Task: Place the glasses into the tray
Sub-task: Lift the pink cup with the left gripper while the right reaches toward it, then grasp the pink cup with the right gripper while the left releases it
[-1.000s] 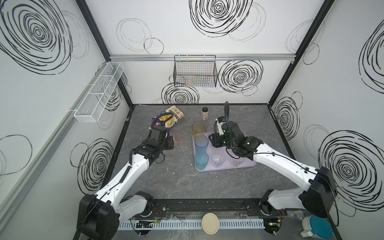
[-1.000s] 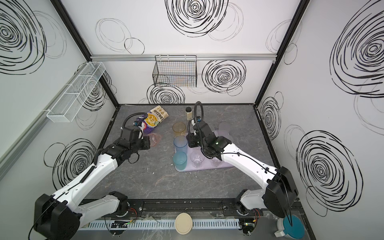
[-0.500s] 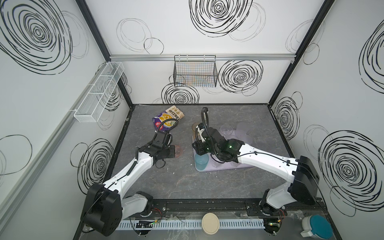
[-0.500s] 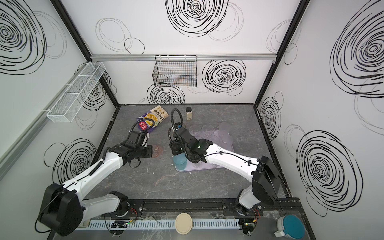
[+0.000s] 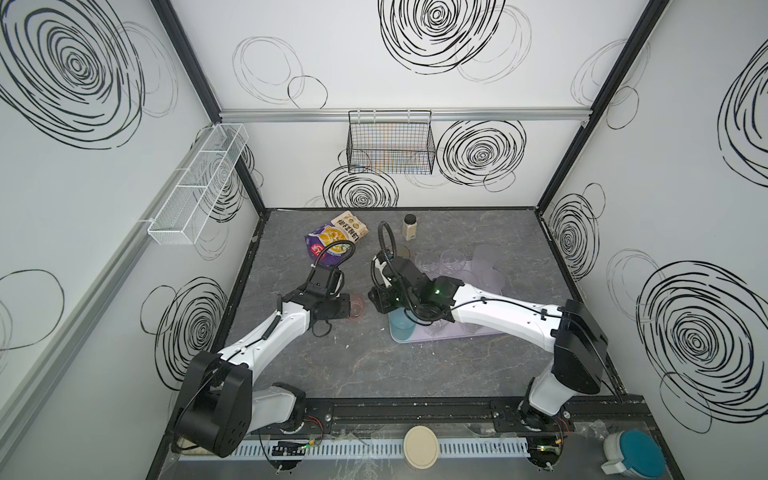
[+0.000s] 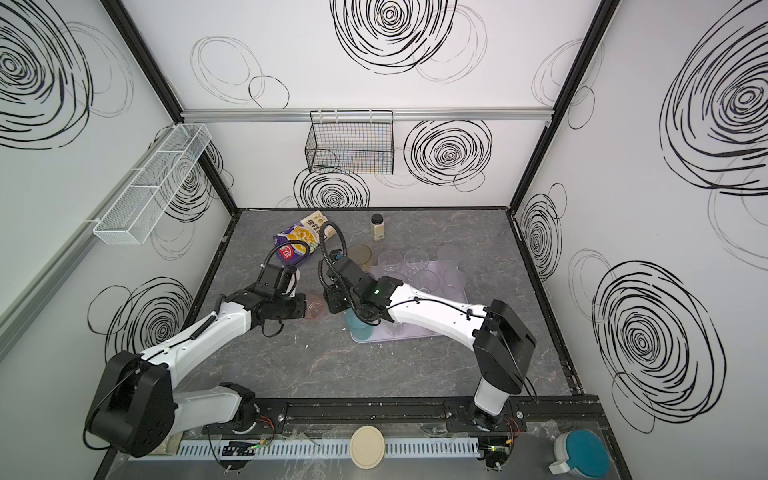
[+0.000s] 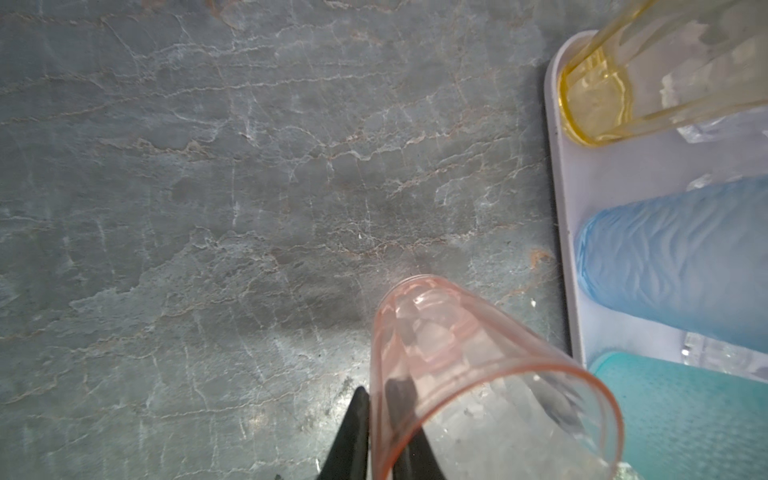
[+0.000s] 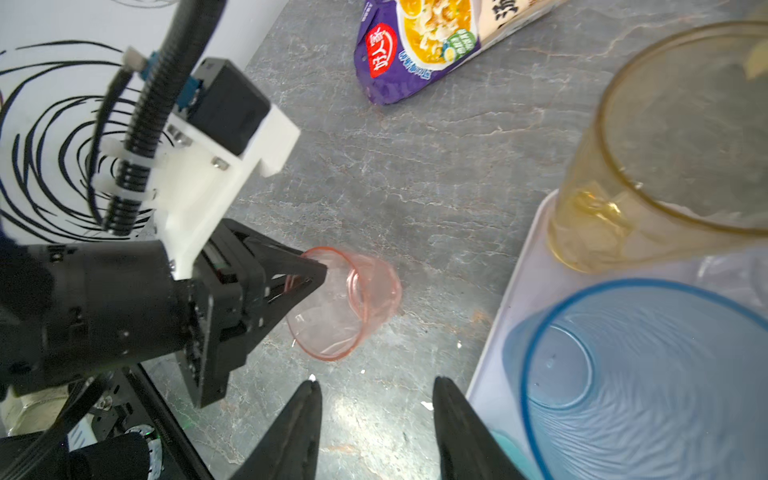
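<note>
The robot's right gripper needs to close on the tray-side rim (image 5: 363, 304) (image 8: 367, 299) of the pink glass, across from where the left gripper holds it.
A short pink glass (image 8: 353, 299) (image 7: 436, 332) (image 5: 356, 305) (image 6: 316, 306) hangs tilted just left of the tray (image 8: 507, 291) (image 7: 559, 208) (image 5: 415, 338) (image 6: 457, 291). My left gripper (image 8: 316, 270) (image 7: 380, 390) (image 5: 347, 305) is shut on its rim wall, one finger inside and one outside. Facing the glass's mouth, my right gripper (image 8: 376, 384) (image 5: 376, 301) (image 6: 332, 303) stands open and empty over bare table. In the tray stand an amber glass (image 8: 665, 145) (image 7: 602, 95), a blue glass (image 8: 623, 374) (image 7: 665, 257), a teal glass (image 5: 401, 328) (image 7: 685, 415) and clear glasses (image 5: 451, 259).
A purple snack bag (image 5: 332, 241) (image 8: 415, 41) lies at the back left of the table. A small black-capped jar (image 5: 410, 226) stands behind the tray. A black wire basket (image 5: 390, 145) hangs on the back wall and a white mesh basket (image 5: 199, 183) on the left wall.
My right gripper has swung left off the tray to the table beside the pink glass. My left gripper has carried the pink glass forward from near the snack bag.
</note>
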